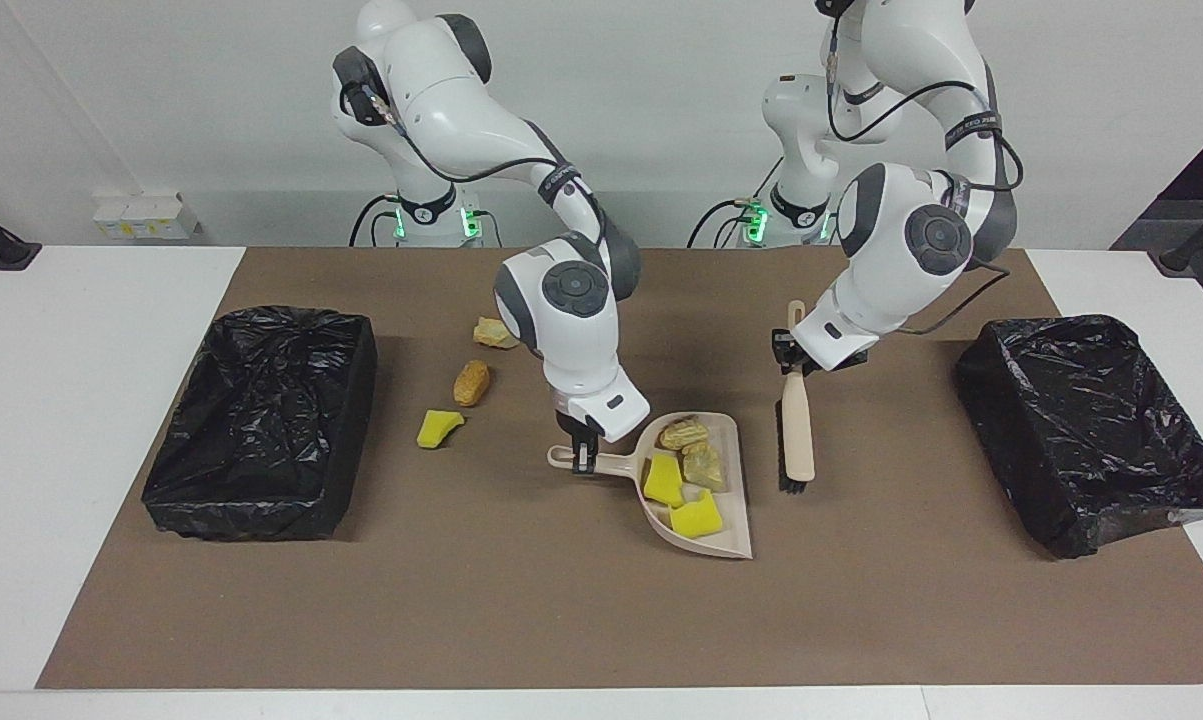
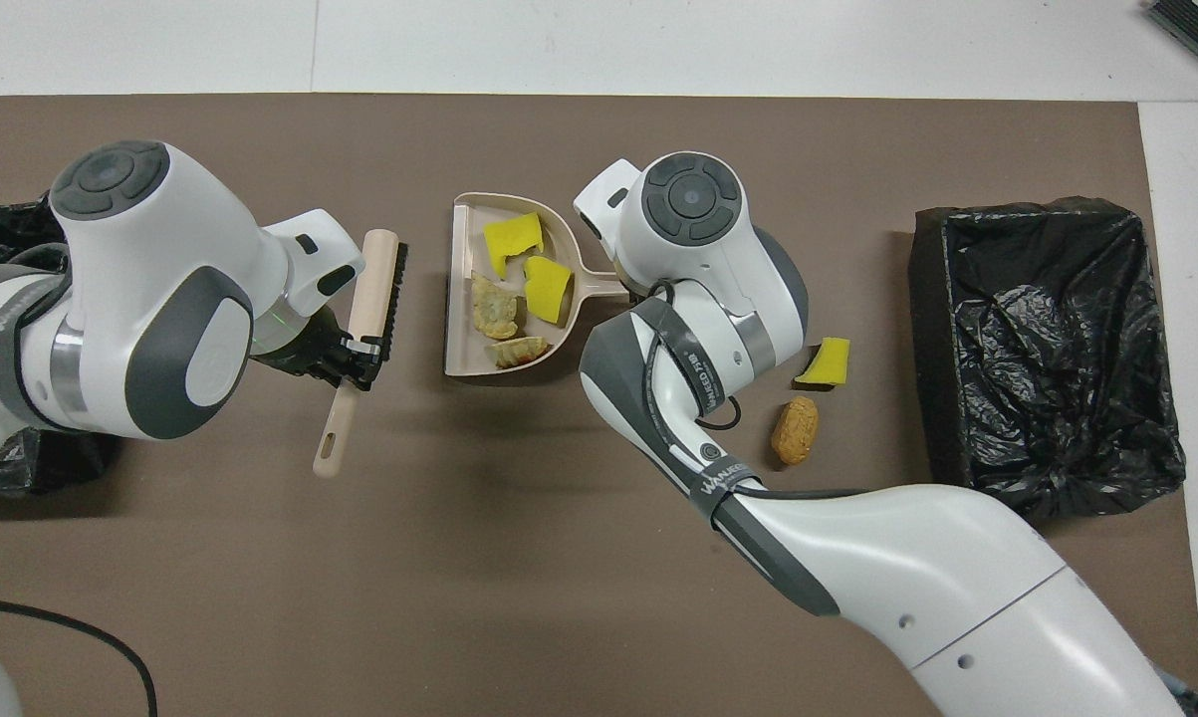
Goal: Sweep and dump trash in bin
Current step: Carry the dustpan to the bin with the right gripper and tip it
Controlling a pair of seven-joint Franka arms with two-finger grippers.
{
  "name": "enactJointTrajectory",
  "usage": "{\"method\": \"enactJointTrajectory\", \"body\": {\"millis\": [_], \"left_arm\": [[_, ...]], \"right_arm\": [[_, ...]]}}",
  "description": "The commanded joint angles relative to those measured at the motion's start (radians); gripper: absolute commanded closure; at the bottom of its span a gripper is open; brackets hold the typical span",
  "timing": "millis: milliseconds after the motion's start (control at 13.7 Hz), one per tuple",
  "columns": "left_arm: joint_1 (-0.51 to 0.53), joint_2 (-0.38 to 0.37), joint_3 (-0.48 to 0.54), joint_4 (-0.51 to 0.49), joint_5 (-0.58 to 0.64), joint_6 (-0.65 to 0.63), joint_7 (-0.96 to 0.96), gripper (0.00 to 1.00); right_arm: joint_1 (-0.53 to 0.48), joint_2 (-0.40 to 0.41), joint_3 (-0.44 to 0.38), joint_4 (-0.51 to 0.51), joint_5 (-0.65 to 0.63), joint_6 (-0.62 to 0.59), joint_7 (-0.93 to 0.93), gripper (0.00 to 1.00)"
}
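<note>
I should let go of the brush with my left gripper on the bare mat [image 2: 537,587] between my arms, closer to me than the dustpan.
A beige dustpan [image 1: 729,538] [image 2: 464,249] is at the middle of the mat, and my right gripper [image 1: 583,456] is shut on its handle. In it lie several pieces of trash: two yellow chunks [image 1: 664,480] [image 2: 514,237] and two tan lumps [image 1: 683,433] [image 2: 495,307]. My left gripper [image 1: 787,360] [image 2: 356,358] is shut on the brush [image 1: 797,430] [image 2: 371,284], held above the mat beside the pan, toward the left arm's end. Three more pieces of trash lie on the mat toward the right arm's end: a yellow chunk [image 1: 439,427] [image 2: 826,363], an orange lump [image 1: 472,382] [image 2: 795,430] and a tan piece [image 1: 496,333].
Two bins lined with black bags stand on the brown mat. One bin [image 1: 261,420] [image 2: 1042,349] is at the right arm's end, near the loose pieces. The other bin [image 1: 1091,425] is at the left arm's end.
</note>
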State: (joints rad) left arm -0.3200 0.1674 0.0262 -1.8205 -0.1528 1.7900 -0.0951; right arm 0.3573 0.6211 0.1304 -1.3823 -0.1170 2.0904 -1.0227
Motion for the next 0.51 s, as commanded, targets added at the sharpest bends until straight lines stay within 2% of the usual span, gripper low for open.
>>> {"method": "enactJointTrajectory", "body": {"millis": [0,73,219,364,437], "left_arm": [[-0.057,-0.168,0.001,-0.185,0.024,-0.001,-0.092,1.0],[-0.086,-0.218,0.0,-0.247,0.024,0.009,-0.118,1.0],[-0.154,-0.27,-0.006,-0.315,0.021,0.015,-0.202,1.0],[-0.272,-0.31,-0.008,-0.382,0.019,0.057,-0.345,1.0],[-0.331,-0.34,-0.006,-0.452,0.019,0.121,-0.383,1.0]], "right_arm": [[-0.089,-0.156,0.018,-0.177,0.066,0.022,-0.15,1.0],[-0.124,-0.209,0.017,-0.234,0.072,0.016,-0.216,1.0],[-0.191,-0.306,0.017,-0.315,0.073,-0.033,-0.328,1.0],[-0.263,-0.359,0.017,-0.327,0.073,-0.108,-0.428,1.0],[-0.3,-0.38,0.017,-0.325,0.073,-0.134,-0.465,1.0]]}}
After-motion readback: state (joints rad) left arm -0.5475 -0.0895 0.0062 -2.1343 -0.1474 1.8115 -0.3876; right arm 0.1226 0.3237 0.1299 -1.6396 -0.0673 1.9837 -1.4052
